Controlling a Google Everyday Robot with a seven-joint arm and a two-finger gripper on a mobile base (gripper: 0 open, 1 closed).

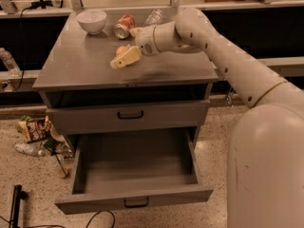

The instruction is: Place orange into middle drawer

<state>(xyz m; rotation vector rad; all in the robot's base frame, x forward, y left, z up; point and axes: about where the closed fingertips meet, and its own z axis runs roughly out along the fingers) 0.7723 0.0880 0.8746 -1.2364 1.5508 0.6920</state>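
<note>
I need to close my gripper around the sides of the orange point(121, 52) on top of the grey cabinet, in front of the soda can.
The orange point(121, 50) lies on the grey cabinet's top point(85, 65), left of centre. My gripper point(123, 48) has reached in from the right, low over the top. It is open, and its near cream finger point(126, 58) lies in front of the orange and hides the fruit's lower part. The orange rests on the top and is not lifted. The middle drawer point(133, 194) is pulled out; its shallow grey tray holds nothing, and its small black handle point(137, 202) faces me.
A white bowl point(91, 21), an orange-and-white soda can point(124, 25) on its side and a clear bottle point(154, 17) lie at the back of the top. The upper drawer point(129, 115) is shut. Snack bags and a bottle point(33, 132) litter the floor at left.
</note>
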